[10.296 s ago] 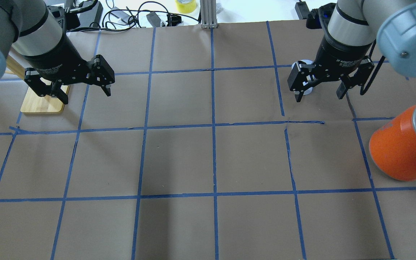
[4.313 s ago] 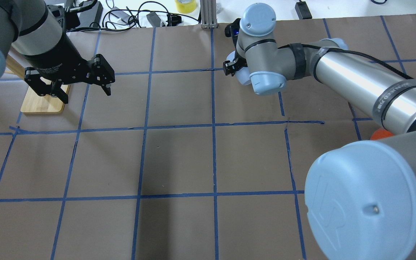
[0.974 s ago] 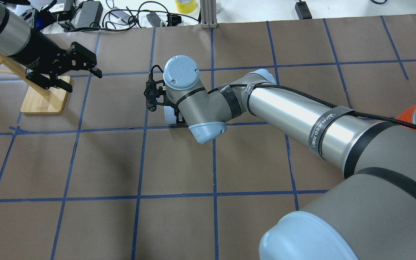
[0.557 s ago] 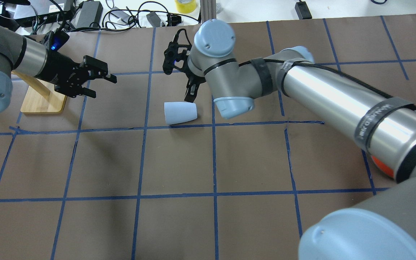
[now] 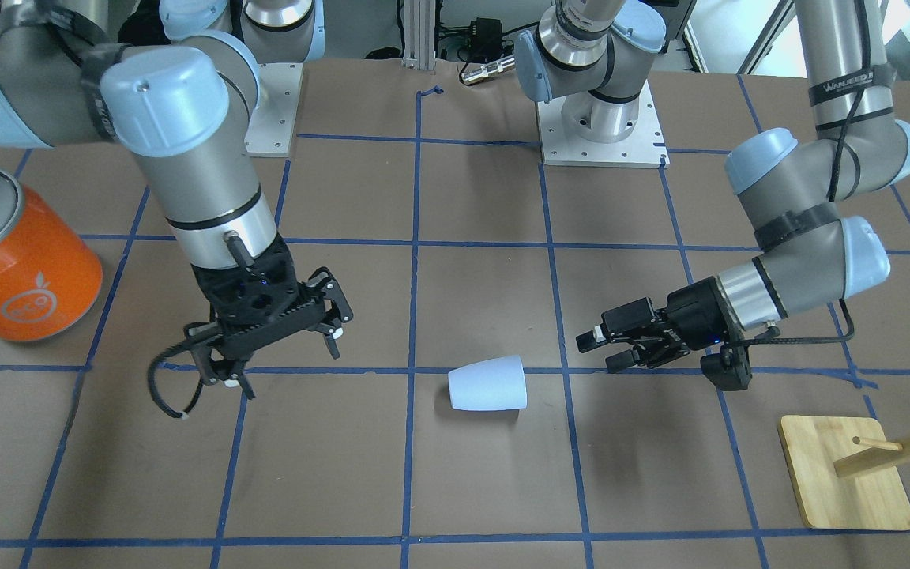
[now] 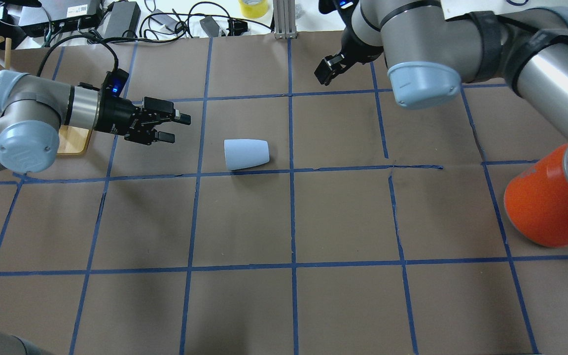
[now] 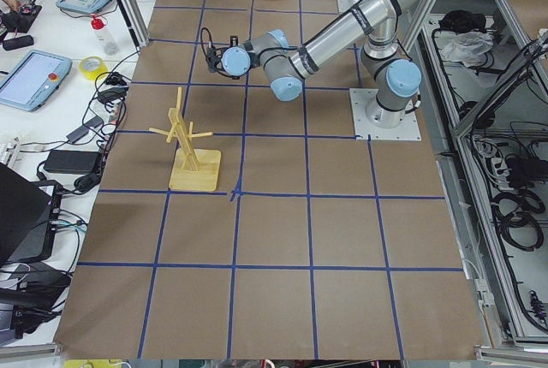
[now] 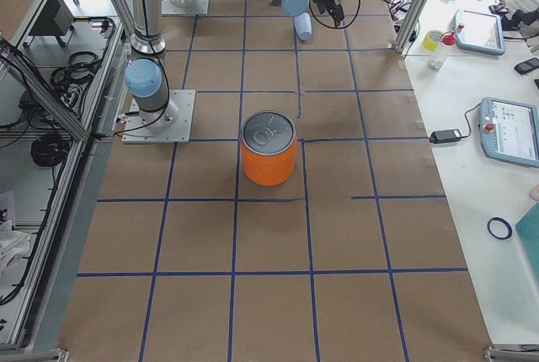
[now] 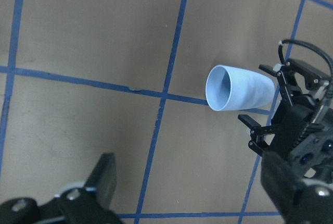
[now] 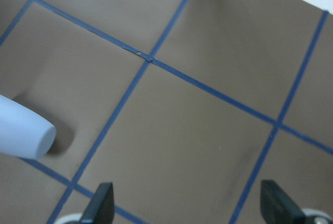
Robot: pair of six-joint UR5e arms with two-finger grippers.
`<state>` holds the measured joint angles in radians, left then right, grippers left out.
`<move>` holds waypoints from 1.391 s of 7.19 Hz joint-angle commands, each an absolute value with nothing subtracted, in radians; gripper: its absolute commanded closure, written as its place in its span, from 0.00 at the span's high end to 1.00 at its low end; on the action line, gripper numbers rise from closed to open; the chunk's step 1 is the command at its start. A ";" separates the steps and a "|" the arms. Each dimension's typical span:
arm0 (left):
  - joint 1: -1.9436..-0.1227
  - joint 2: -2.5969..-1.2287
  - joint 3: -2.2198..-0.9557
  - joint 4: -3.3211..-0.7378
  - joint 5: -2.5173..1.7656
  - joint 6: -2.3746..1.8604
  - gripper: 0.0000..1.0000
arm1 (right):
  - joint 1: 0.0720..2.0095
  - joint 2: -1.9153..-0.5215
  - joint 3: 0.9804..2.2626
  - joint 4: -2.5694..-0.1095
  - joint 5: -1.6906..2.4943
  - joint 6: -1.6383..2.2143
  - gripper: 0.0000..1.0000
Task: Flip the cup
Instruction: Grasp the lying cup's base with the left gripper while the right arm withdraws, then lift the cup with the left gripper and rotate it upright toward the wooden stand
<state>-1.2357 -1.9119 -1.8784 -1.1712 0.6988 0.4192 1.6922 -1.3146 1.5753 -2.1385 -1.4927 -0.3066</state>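
Observation:
The robot's left gripper will close on the cup's rim (image 5: 522, 360) (image 9: 218, 110) along the upper side, away from the table, with one finger inside the cup.
The cup (image 6: 246, 154) lies on its side on the brown paper near the table's middle, rim toward my left arm. It also shows in the front view (image 5: 488, 383). My left gripper (image 6: 178, 129) is level and open, a short way from the rim and apart from it (image 5: 597, 353). The left wrist view looks into the cup's open mouth (image 9: 237, 88). My right gripper (image 5: 281, 357) is open and empty, raised on the far side of the cup. The right wrist view shows the cup's base end (image 10: 21, 130) at the lower left.
A large orange can (image 6: 545, 207) with a silver lid stands at the table's right side (image 5: 16, 269). A wooden peg stand (image 5: 846, 474) sits on a bamboo base behind my left arm (image 6: 74, 140). Cables and devices lie beyond the far edge.
My right gripper let go of the cup, which now lies on its side, and has pulled away up and to the right. My left gripper has turned level and moved toward the cup.

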 commanded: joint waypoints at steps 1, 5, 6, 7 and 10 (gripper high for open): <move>-1.299 -1.994 -1.879 -1.157 0.678 0.476 1.00 | 1.675 -1.408 1.577 -1.877 -1.644 -0.203 1.00; -1.365 -2.075 -1.870 -1.080 0.640 0.451 1.00 | 1.675 -1.419 1.571 -1.770 -1.649 -0.028 1.00; -1.373 -2.094 -1.870 -1.069 0.553 0.389 1.00 | 1.674 -1.392 1.569 -1.805 -1.649 -0.025 1.00; -1.377 -2.100 -1.871 -1.025 0.542 0.382 0.80 | 1.657 -1.388 1.568 -1.812 -1.654 -0.023 1.00; -1.385 -2.095 -1.856 -1.022 0.540 0.347 0.00 | 1.537 -1.419 1.565 -1.783 -1.664 -0.020 1.00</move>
